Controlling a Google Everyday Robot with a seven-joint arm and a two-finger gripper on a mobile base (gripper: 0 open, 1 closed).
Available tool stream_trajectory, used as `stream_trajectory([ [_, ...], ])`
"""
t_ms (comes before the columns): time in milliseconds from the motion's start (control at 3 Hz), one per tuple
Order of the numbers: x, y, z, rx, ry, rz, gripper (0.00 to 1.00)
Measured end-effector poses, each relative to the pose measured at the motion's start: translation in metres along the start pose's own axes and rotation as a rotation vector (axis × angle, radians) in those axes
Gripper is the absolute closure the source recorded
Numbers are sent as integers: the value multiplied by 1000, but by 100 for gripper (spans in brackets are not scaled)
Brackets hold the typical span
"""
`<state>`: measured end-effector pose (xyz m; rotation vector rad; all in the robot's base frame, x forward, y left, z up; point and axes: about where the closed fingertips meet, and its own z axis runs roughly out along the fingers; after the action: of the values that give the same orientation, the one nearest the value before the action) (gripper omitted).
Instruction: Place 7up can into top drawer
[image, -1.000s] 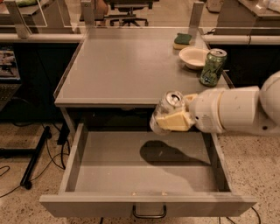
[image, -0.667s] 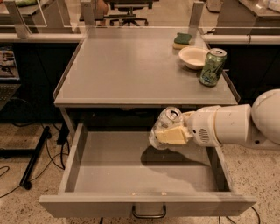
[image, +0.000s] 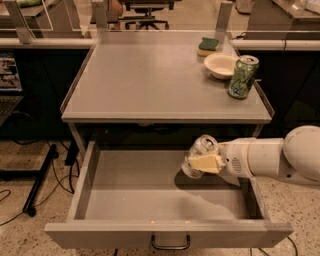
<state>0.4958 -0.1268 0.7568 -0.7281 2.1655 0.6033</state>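
Observation:
My gripper will let go of the 7up can on the drawer's bottom near the back corner (image: 210, 171) closest to my arm.
The top drawer (image: 165, 234) stands pulled open under the grey table, its dark handle at the centre of the front panel. My gripper (image: 204, 162) reaches in from the right and is shut on the 7up can (image: 199, 155), a pale silver can lying tilted with its silver top facing up and to the right. The can hangs inside the drawer's right half, just above the drawer floor, with its shadow right below it. A cream finger (image: 205, 162) crosses the can's side.
On the table top (image: 150, 80) at the back right stand an all-green can (image: 242, 76), a white bowl (image: 221, 65) and a green sponge (image: 208, 46). My white arm (image: 280, 157) crosses the drawer's right wall. Chairs and desks stand behind the table.
The gripper with the 7up can has moved down from table-edge height into the open drawer and slightly toward the front. The drawer and the things on the table have not moved.

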Motion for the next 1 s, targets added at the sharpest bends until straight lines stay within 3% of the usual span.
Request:
stream_trajectory([
  [667,26,-61,15,246,108,47,100],
  [1000,44,-68,21,275,125,82,100],
])
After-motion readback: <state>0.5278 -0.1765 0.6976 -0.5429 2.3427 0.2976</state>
